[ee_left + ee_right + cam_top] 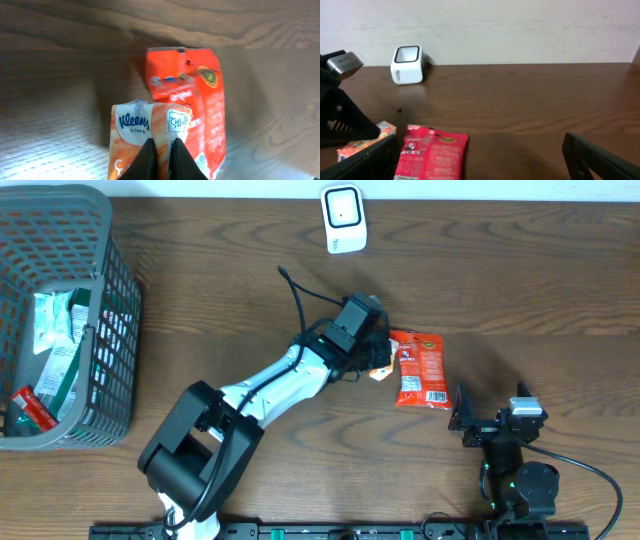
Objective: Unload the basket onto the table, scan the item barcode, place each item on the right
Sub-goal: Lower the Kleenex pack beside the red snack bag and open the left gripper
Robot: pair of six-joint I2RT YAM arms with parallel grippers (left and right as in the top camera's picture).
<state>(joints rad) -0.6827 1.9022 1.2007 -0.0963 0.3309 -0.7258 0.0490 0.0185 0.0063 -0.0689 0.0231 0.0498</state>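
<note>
I should let go of the orange Kleenex tissue pack with my left gripper on the table [378, 360] [132, 146] just beside the red snack packet.
My left gripper [376, 366] [164, 149] is shut on a small orange Kleenex tissue pack [132, 135] [379, 373], its two black fingers [145, 162] pinching a fold of the wrapper. The pack hangs just above the table, next to a red snack packet [420, 370] [202, 100] [432, 155] that lies flat. The white barcode scanner [342, 218] [407, 64] stands at the table's far edge, well apart from the pack. My right gripper [490, 420] [482, 167] rests near the front right, open wide and holding nothing. The tissue pack [365, 141] shows at the left of the right wrist view.
A grey plastic basket [115, 310] holding several packaged items stands at the far left. The left arm [270, 385] stretches diagonally across the middle of the brown wooden table [520, 290].
</note>
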